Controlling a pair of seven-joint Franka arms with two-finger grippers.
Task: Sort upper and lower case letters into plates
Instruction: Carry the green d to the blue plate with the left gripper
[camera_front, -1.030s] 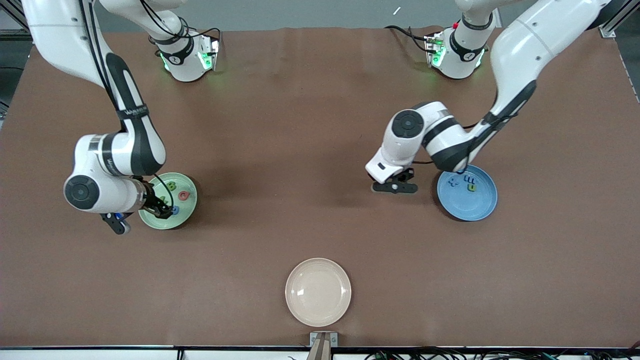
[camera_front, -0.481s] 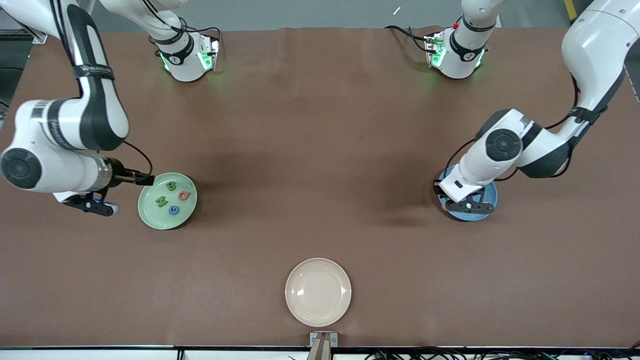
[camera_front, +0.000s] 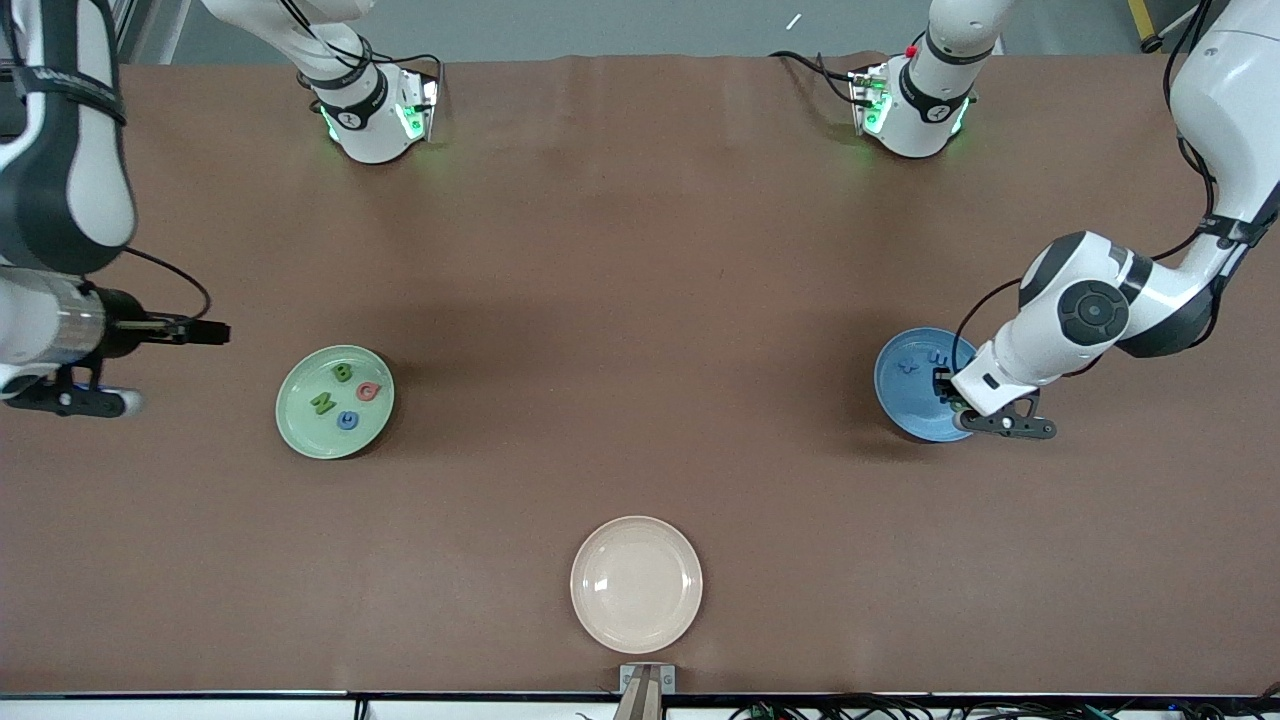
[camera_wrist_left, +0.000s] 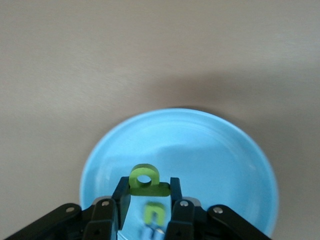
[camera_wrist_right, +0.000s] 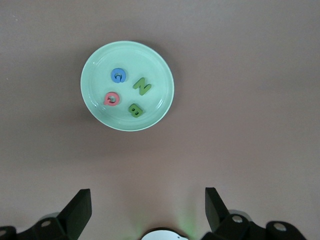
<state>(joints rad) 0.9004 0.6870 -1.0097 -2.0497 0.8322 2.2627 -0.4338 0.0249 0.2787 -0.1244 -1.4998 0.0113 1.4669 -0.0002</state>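
Observation:
My left gripper will set the green p down and release it on the blue plate, between the green u-shaped letter and the plate's rim (camera_front: 954, 414) (camera_wrist_left: 142, 171).
The pale green plate (camera_front: 300, 435) holds a green B (camera_front: 343, 373), a pink Q (camera_front: 369, 392), a green N (camera_front: 322, 403) and a blue G (camera_front: 347, 420). It also shows in the right wrist view (camera_wrist_right: 95, 60). The blue plate (camera_front: 900, 415) holds a blue x (camera_front: 907, 366) and another small letter (camera_front: 936, 357). My left gripper (camera_front: 943, 389) hangs over the blue plate (camera_wrist_left: 210, 150), shut on a green p (camera_wrist_left: 145, 180). A blurred green u-shaped letter (camera_wrist_left: 155, 214) lies below the fingers. My right gripper (camera_front: 215, 333) is open and empty (camera_wrist_right: 147, 200), high beside the green plate toward the right arm's end.
A cream-white plate (camera_front: 636, 585) sits empty near the table's front edge, at the middle. Both arm bases (camera_front: 375, 110) (camera_front: 910, 105) stand along the top edge. The brown table stretches bare between the plates.
My right gripper has left the green plate and pulled up and away toward its end of the table. My left gripper has swung from the table's middle to over the blue plate.

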